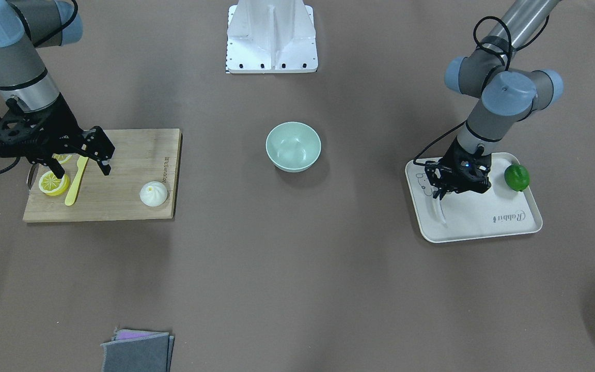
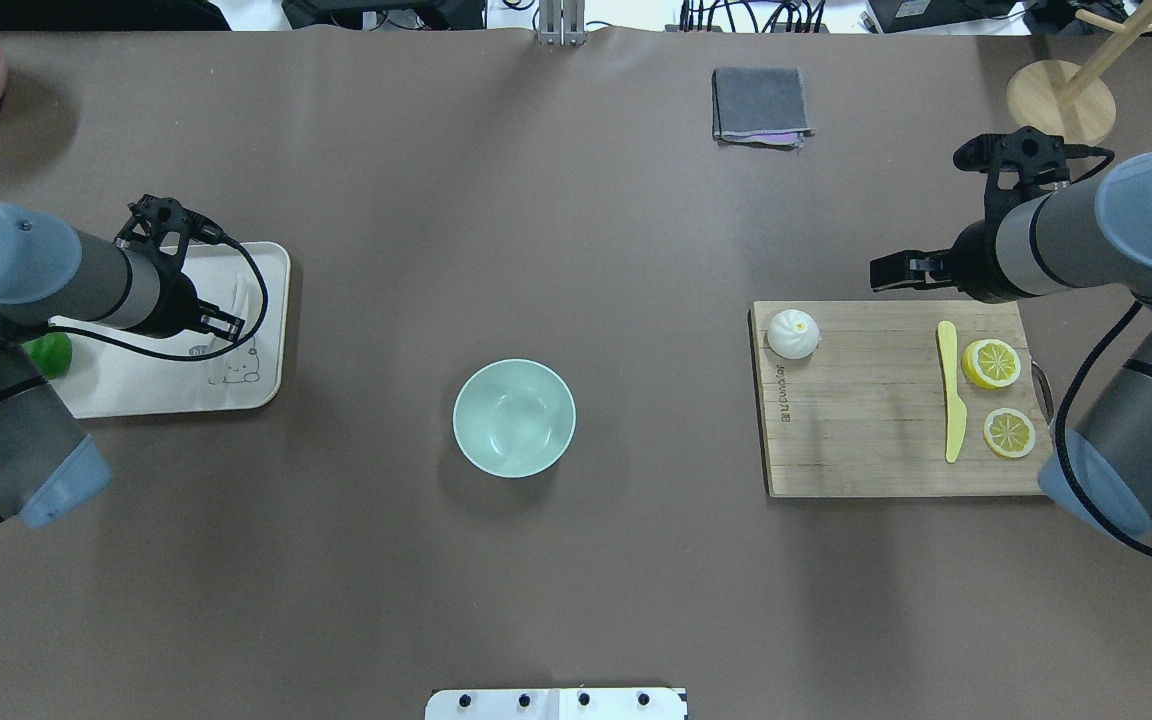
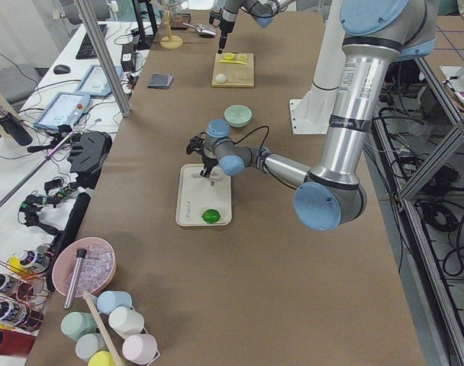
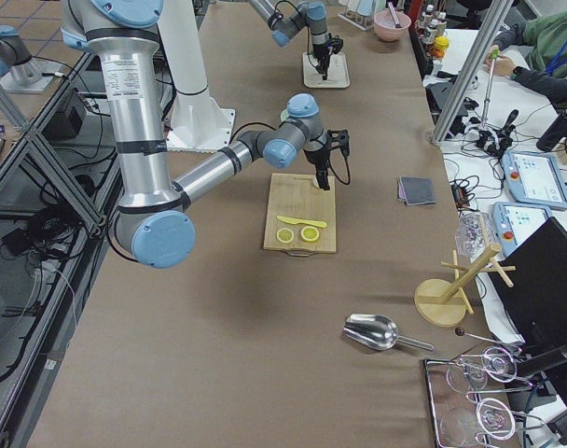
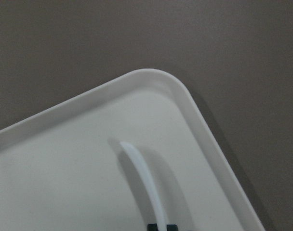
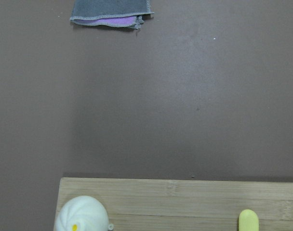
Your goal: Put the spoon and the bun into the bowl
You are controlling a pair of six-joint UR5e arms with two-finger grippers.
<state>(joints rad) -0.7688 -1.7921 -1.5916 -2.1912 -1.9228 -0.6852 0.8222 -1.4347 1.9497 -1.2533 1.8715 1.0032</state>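
Next, I leave the white spoon in the mint-green bowl [image 1: 298, 160] with my left gripper, its handle across the bowl's rim on the operators' side.
The white spoon [image 1: 438, 211] is over the cream tray [image 1: 483, 223]. My left gripper [image 1: 439, 195] is shut on its scoop end. In the left wrist view the handle [image 5: 142, 179] sticks out from the closed fingertips [image 5: 162, 226] towards the tray's corner. The white pleated bun [image 1: 153, 194] sits on the corner of the wooden cutting board [image 1: 127, 165]; it also shows in the right wrist view [image 6: 84, 214]. My right gripper [image 1: 81, 165] is open and empty above the board's other end, apart from the bun. The mint-green bowl [image 1: 293, 146] stands empty mid-table between the arms.
A green lime [image 1: 516, 177] lies on the tray beside the left wrist. A yellow knife [image 1: 77, 181] and lemon slices [image 1: 53, 183] lie on the board under the right gripper. A folded grey cloth [image 1: 137, 351] lies on the operators' side. The white robot base [image 1: 271, 39] is behind the bowl.
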